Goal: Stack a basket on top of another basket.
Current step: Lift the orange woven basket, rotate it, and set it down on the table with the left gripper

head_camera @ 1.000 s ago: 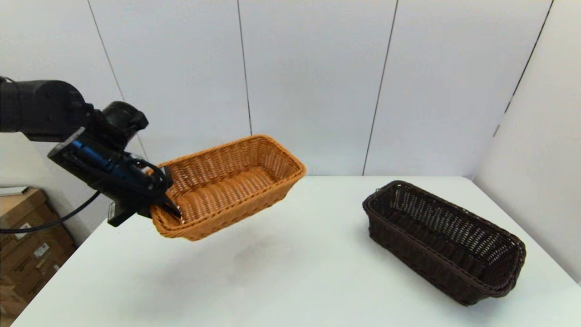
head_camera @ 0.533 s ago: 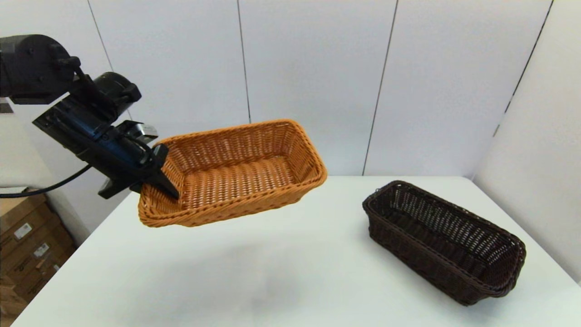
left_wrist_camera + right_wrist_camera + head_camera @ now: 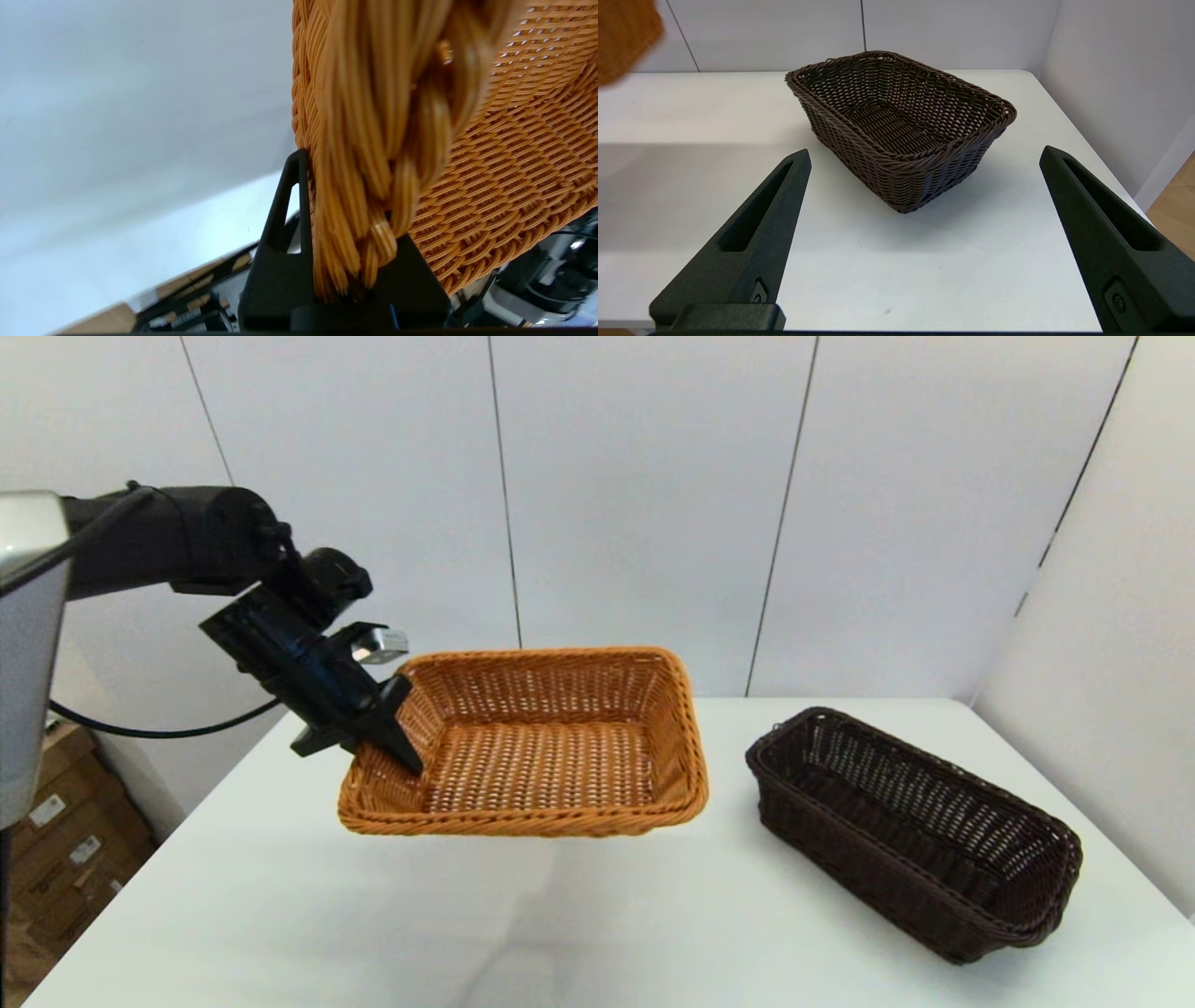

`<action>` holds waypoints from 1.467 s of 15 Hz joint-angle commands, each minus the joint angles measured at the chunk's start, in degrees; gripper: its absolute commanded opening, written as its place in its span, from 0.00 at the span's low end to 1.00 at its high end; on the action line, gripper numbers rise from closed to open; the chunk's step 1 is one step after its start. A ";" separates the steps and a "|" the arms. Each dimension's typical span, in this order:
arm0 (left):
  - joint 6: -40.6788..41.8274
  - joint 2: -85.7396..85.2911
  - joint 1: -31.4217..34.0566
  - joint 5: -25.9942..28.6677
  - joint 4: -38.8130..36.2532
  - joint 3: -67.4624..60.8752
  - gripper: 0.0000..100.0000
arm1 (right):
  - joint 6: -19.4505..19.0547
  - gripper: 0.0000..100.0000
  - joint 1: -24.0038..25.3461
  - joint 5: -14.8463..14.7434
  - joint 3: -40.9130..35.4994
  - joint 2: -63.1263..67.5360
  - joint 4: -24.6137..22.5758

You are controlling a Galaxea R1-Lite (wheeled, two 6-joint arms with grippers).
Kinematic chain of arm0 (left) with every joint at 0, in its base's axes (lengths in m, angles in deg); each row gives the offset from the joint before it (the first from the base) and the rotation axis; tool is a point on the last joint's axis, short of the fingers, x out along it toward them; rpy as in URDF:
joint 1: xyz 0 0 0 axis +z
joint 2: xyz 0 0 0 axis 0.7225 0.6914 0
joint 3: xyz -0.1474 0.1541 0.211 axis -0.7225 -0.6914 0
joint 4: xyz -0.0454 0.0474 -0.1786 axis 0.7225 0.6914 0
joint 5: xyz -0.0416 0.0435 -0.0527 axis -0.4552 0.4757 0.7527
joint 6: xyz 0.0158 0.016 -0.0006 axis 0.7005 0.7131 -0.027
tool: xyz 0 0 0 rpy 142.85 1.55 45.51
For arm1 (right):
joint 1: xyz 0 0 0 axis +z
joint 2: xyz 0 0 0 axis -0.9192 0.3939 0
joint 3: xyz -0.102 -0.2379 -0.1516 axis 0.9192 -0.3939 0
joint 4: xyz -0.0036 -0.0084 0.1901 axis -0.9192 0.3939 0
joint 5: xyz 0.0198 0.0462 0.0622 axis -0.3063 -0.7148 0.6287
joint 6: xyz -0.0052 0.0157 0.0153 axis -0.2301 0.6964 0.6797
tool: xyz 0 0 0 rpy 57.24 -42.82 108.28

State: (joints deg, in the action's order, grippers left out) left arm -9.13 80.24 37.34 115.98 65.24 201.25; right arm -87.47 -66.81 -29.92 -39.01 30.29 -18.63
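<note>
The robot's left gripper will release the orange-tan wicker basket, now hanging in the air over the table, on the white table (image 3: 601, 842) close beside the dark brown basket.
The orange-tan wicker basket (image 3: 541, 756) hangs in the air over the left-middle of the white table (image 3: 280, 915), roughly level. My left gripper (image 3: 397, 747) is shut on the braided rim at its left end. In the left wrist view the rim (image 3: 373, 140) sits pinched in my left gripper (image 3: 348, 200). The dark brown basket (image 3: 915, 831) rests on the table at the right, apart from the orange one. My right gripper (image 3: 925, 153) is open, short of the dark brown basket (image 3: 901, 121) and not touching it. A corner of the orange basket (image 3: 623, 37) shows there too.
Cardboard boxes (image 3: 56, 840) stand on the floor beyond the table's left edge. Grey wall panels close off the back and the right side, near the dark basket. Bare table lies between and in front of the two baskets.
My left arm has carried the orange basket to the right, toward the dark basket, and turned it level. The dark basket has not moved.
</note>
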 commanded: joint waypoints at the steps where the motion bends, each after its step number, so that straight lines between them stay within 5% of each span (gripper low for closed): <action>1: -1.03 7.60 -4.96 -0.56 -3.80 0.28 0.00 | 0.02 1.00 0.00 -0.03 0.00 0.07 -0.05; 22: -6.04 18.14 -8.74 -0.03 -9.78 0.37 0.00 | 0.02 1.00 0.00 -0.03 0.00 0.07 -0.05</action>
State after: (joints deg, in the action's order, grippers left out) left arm -15.00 98.33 28.53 115.56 55.17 201.62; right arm -87.50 -66.81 -29.94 -39.01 30.29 -18.63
